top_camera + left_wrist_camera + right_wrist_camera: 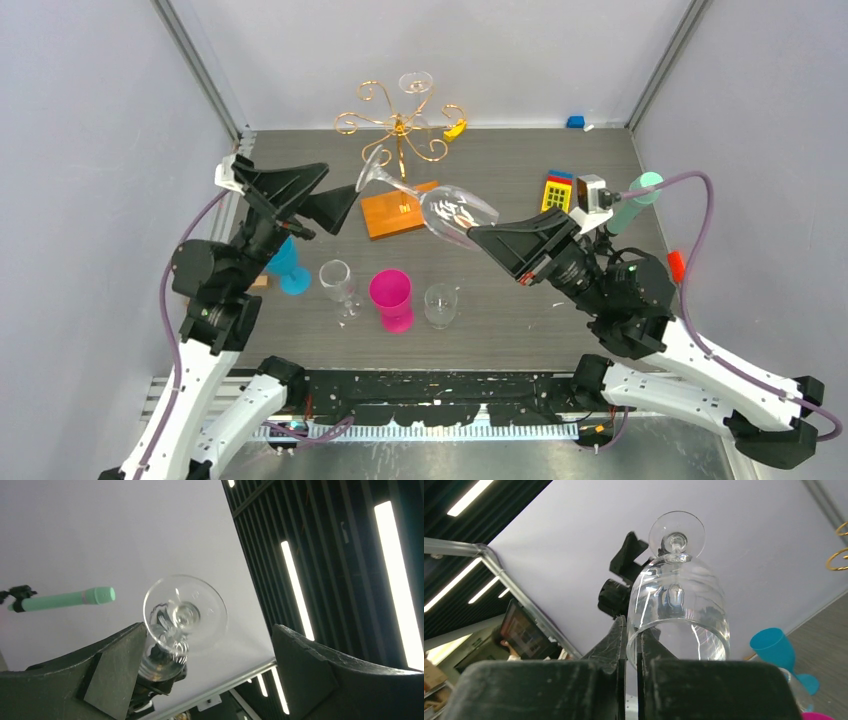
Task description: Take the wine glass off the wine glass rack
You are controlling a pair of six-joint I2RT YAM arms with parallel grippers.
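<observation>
The wine glass will go down from my right gripper beside the small clear glass nearest that gripper (477, 324), away from the pink cup.
A clear wine glass (458, 212) hangs tilted in the air over the orange-brown base (392, 218) of the gold wire rack (400, 125). My right gripper (478, 232) is shut on the bowl's rim; in the right wrist view the fingers (621, 640) pinch the glass wall (679, 610). The glass's foot (372, 170) points toward my left gripper (345, 205), which is open. In the left wrist view the foot (185, 612) sits between the spread fingers (125, 655), touching neither, with no wire round it. A second glass (415, 82) hangs on the rack's top.
On the table in front stand a teal cup (290, 265), a pink cup (392, 298) and two small clear glasses (338, 282) (440, 303). A coloured toy block (558, 190) and a mint-green cylinder (635, 200) are at the right. A small yellow thing (455, 128) lies by the rack.
</observation>
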